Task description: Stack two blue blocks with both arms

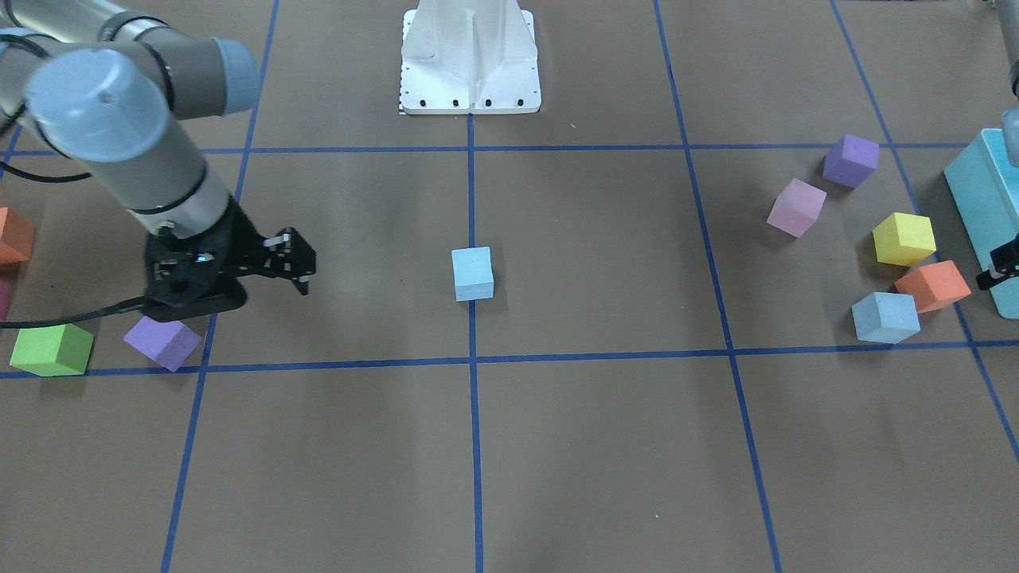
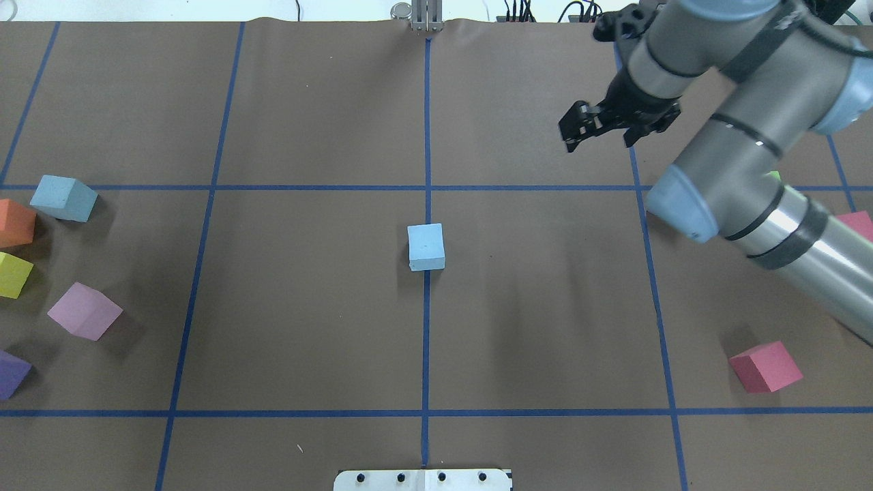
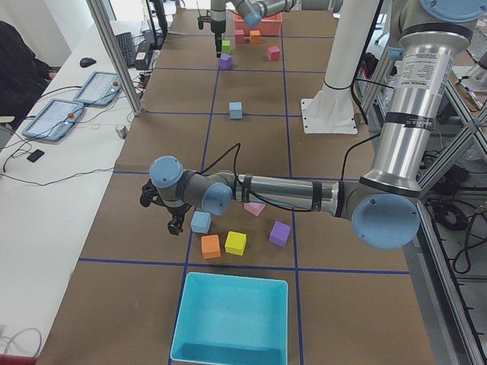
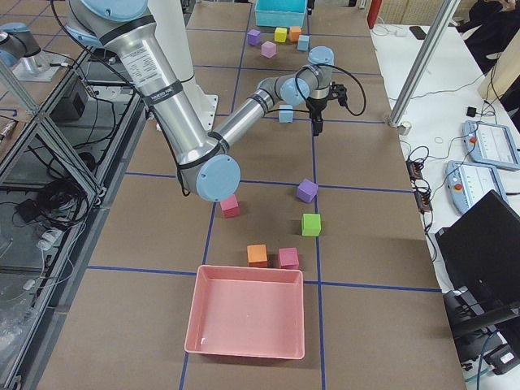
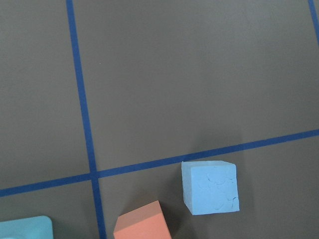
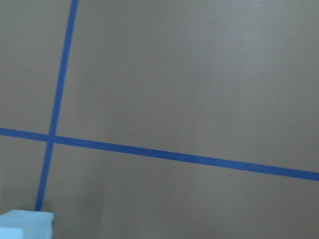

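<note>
My left gripper should move next to the second blue block [image 1: 886, 317] [image 5: 211, 188], the one next to the orange cube, and close around the body of that block.
One pale blue block [image 1: 472, 273] sits on the centre tape line, also in the overhead view [image 2: 426, 247]. The second blue block [image 1: 885, 317] lies in the cube cluster on the robot's left, seen in the overhead view [image 2: 65, 198] and the left wrist view [image 5: 209, 187]. My right gripper [image 1: 296, 263] hovers empty, well off to the side of the centre block, and its fingers look spread; it also shows in the overhead view [image 2: 580, 129]. My left gripper [image 3: 175, 225] hangs just beside the second blue block. It is open.
An orange cube [image 1: 931, 285], a yellow cube [image 1: 903, 239], a pink cube [image 1: 796, 207] and a purple cube [image 1: 850, 159] crowd the second blue block. A turquoise bin [image 1: 987, 207] stands beyond them. A purple cube [image 1: 163, 342] and a green cube [image 1: 52, 348] lie under the right arm. The white pedestal [image 1: 470, 56] stands at the back.
</note>
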### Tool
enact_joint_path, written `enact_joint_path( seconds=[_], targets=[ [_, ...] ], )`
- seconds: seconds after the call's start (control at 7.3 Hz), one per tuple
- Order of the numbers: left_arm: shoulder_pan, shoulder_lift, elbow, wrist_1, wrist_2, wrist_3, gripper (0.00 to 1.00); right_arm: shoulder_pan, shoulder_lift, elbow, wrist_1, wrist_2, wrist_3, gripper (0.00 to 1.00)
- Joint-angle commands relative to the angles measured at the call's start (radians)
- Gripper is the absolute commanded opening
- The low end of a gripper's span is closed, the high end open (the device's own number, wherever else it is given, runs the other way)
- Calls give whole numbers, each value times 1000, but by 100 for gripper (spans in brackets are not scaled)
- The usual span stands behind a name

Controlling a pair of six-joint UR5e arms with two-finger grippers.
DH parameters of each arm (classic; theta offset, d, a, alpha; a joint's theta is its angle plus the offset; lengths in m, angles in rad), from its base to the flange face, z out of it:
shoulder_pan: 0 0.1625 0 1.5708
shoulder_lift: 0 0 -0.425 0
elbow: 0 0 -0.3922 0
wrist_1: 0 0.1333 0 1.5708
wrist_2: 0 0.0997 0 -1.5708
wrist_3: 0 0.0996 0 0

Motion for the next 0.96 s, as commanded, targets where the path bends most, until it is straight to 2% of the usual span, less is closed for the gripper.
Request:
enact_joint_path(
  seconds=[0.0, 0.14, 0.41, 0.82],
  targets=[
    [87, -14, 52, -156, 45, -163, 98, 270, -181, 89, -157, 44, -386, 100],
    [115, -14, 52, -173, 75, -202, 98, 379, -236, 84, -199, 46, -538, 100],
    [147, -15, 52, -175, 104, -204, 98, 511, -351, 75, -213, 53, -732, 100],
    [189, -27, 95, -219, 139, -204, 98, 650, -468, 61, -220, 80, -918, 100]
  ],
)
